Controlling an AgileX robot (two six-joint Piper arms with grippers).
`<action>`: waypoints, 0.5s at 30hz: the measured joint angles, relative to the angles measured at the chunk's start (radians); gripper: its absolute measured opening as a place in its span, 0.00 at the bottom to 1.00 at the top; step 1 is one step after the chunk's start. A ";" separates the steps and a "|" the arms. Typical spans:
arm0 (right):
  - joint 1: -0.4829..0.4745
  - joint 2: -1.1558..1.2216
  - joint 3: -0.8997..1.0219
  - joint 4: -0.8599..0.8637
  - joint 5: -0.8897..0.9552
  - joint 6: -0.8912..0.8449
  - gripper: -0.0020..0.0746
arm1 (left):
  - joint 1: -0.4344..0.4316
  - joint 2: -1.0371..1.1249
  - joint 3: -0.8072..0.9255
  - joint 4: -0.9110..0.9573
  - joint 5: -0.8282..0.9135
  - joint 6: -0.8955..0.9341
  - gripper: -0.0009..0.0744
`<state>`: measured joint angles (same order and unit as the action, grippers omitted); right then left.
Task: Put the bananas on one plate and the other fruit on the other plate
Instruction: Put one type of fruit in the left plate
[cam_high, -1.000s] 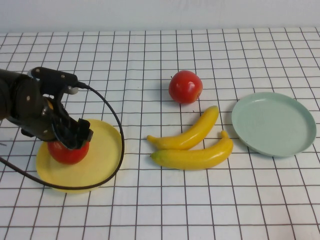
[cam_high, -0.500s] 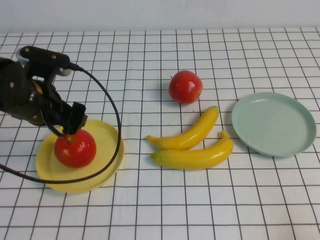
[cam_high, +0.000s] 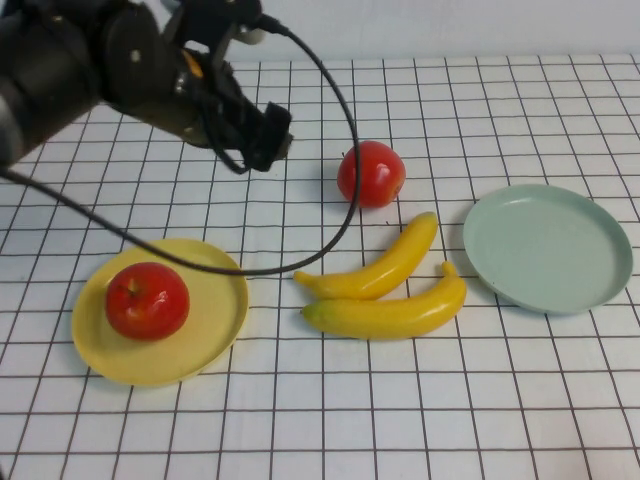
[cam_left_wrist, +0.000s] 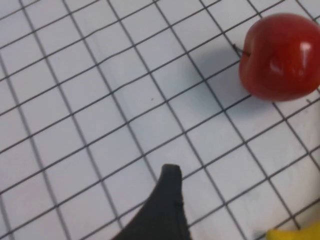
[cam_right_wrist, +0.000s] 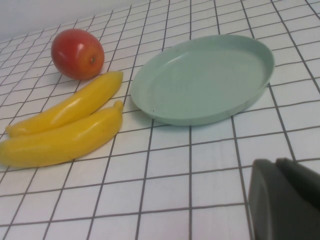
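Note:
The red apple on the table behind the bananas is next for my left gripper, which should go to it and close around the apple's body (cam_high: 371, 174) (cam_left_wrist: 282, 57).
One red apple (cam_high: 147, 300) lies on the yellow plate (cam_high: 215, 325) at the front left. The second apple (cam_high: 371, 173) lies on the table in the middle; it also shows in the left wrist view (cam_left_wrist: 280, 55). Two yellow bananas (cam_high: 380, 265) (cam_high: 395, 312) lie side by side on the table, left of the pale grey-green plate (cam_high: 548, 248), which holds nothing. My left gripper (cam_high: 263, 135) hangs open and empty above the table, left of the second apple; one finger (cam_left_wrist: 169, 200) shows. My right gripper (cam_right_wrist: 277, 165) is shut, low near the green plate (cam_right_wrist: 205, 80), outside the high view.
A white cloth with a black grid (cam_high: 330, 420) covers the table. The left arm's black cable (cam_high: 345, 200) hangs in a loop over the table between the yellow plate and the bananas. A pale wall (cam_high: 450, 25) runs along the back.
My left gripper let go of the apple on the yellow plate, rose, and swung back and to the right, toward the second apple. Bananas, green plate and second apple have not moved.

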<state>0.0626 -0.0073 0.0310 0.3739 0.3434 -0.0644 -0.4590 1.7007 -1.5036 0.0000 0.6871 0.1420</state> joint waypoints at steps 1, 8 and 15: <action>0.000 0.000 0.000 0.000 0.000 0.000 0.01 | -0.008 0.048 -0.049 -0.008 0.008 0.003 0.90; 0.000 0.000 0.000 0.000 0.000 0.000 0.01 | -0.037 0.385 -0.417 -0.177 0.124 0.113 0.90; 0.000 0.000 0.000 0.000 0.000 0.000 0.01 | -0.081 0.636 -0.736 -0.209 0.202 0.190 0.90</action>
<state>0.0626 -0.0073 0.0310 0.3739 0.3434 -0.0644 -0.5396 2.3371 -2.2399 -0.2088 0.8893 0.3323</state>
